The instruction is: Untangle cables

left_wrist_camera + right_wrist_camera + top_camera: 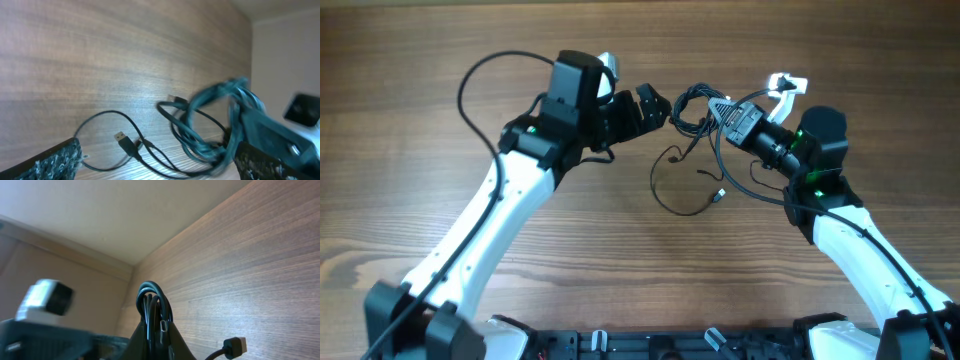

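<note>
Several cable loops are pinched together in my right gripper, so next my left gripper takes the hanging bunch (687, 112) first, freeing my right gripper to work the loops apart.
The cables (691, 112) are thin black cords, bunched between the two grippers, with a loose loop (667, 192) trailing toward me and ending in a small plug (718, 195). My right gripper (717, 110) is shut on the bunch. In the right wrist view its fingers (159, 327) pinch several cable loops (152, 296), and a USB plug (235, 345) hangs beside them. My left gripper (655, 112) stands open just left of the bunch. In the left wrist view its pads (56, 160) sit wide apart, with a USB plug (123, 139) and blurred cable strands (210, 125) lying between them, not gripped.
The brown wooden table (410, 190) spreads around both arms. A thick black robot cable (470, 80) arcs behind the left arm. A small white part sits on the right gripper. A black frame (650, 345) runs along the near edge.
</note>
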Action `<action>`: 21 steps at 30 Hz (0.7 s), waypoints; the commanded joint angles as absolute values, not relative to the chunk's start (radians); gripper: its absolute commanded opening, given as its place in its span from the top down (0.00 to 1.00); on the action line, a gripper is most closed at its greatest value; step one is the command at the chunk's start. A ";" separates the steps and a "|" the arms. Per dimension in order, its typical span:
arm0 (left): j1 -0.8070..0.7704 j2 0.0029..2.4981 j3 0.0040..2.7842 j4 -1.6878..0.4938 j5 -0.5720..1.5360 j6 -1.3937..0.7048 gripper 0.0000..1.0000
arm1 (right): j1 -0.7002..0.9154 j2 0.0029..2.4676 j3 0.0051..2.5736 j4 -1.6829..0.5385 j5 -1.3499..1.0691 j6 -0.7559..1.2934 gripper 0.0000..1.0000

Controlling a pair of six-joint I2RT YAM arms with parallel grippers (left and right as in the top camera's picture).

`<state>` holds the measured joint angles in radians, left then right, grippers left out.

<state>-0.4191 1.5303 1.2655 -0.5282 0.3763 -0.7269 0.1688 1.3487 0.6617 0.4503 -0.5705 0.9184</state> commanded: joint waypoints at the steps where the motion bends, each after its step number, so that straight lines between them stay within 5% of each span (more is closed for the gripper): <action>1: -0.454 1.606 1.270 -0.520 0.410 -0.900 0.00 | 0.171 1.351 0.665 0.460 -0.584 0.950 0.96; 7: -0.513 1.682 1.270 -0.402 0.411 -1.037 0.10 | 0.171 1.351 0.665 0.453 -0.585 0.942 0.96; 12: -0.514 1.684 1.270 -0.377 0.295 -1.037 0.60 | 0.171 1.351 0.665 0.449 -0.630 0.942 0.96; 14: -0.514 1.684 1.270 -0.377 0.218 -1.037 0.96 | 0.171 1.351 0.665 0.447 -0.657 0.938 0.92; 17: -0.513 1.683 1.270 -0.377 0.078 -0.941 0.96 | 0.170 1.351 0.665 0.406 -0.656 0.778 0.48; 18: -0.500 1.673 1.270 -0.378 0.039 -0.899 0.96 | 0.170 1.351 0.665 0.364 -0.656 0.679 0.17; 19: -0.491 1.664 1.270 -0.378 0.034 -0.897 0.96 | 0.170 1.351 0.665 0.342 -0.656 0.650 0.00; 21: -0.456 1.633 1.270 -0.377 0.031 -0.897 0.96 | 0.169 1.351 0.665 0.284 -0.667 0.550 0.00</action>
